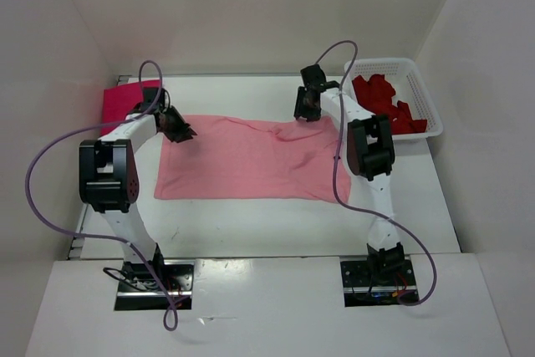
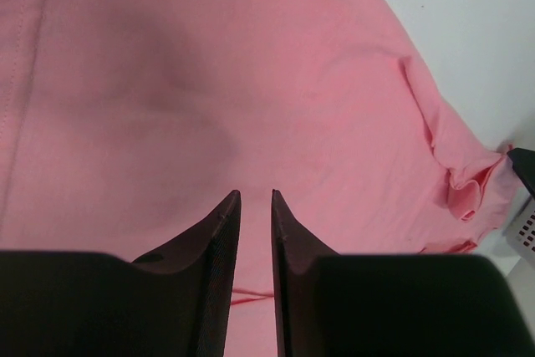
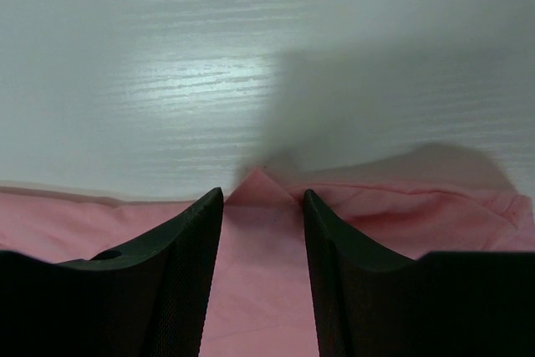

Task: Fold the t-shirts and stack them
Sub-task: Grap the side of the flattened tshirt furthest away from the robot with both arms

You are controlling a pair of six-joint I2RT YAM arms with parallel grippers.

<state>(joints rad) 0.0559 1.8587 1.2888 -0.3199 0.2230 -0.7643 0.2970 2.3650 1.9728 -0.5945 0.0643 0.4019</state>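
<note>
The robot's right gripper needs to next close on the small peak (image 1: 304, 119) (image 3: 263, 191) at the far edge of the light pink t-shirt, toward the basket end.
The light pink t-shirt (image 1: 251, 160) lies spread flat across the middle of the table. My left gripper (image 1: 177, 130) hovers over its far left corner. In the left wrist view this gripper (image 2: 255, 194) stands open by a narrow gap, with the pink cloth (image 2: 209, 81) lying beneath and nothing pinched. My right gripper (image 1: 308, 106) is at the shirt's far right edge. It is partly open, and a small peak of pink cloth (image 3: 259, 290) stands loose between its fingers. A folded magenta t-shirt (image 1: 125, 99) rests at the far left. The dark red t-shirt (image 1: 384, 102) lies crumpled in the basket.
A white perforated basket (image 1: 422, 94) stands at the far right corner, close to the right arm. White walls enclose the table on three sides. Bare white tabletop (image 3: 167, 64) lies beyond the shirt's far edge and along the near side (image 1: 267, 223).
</note>
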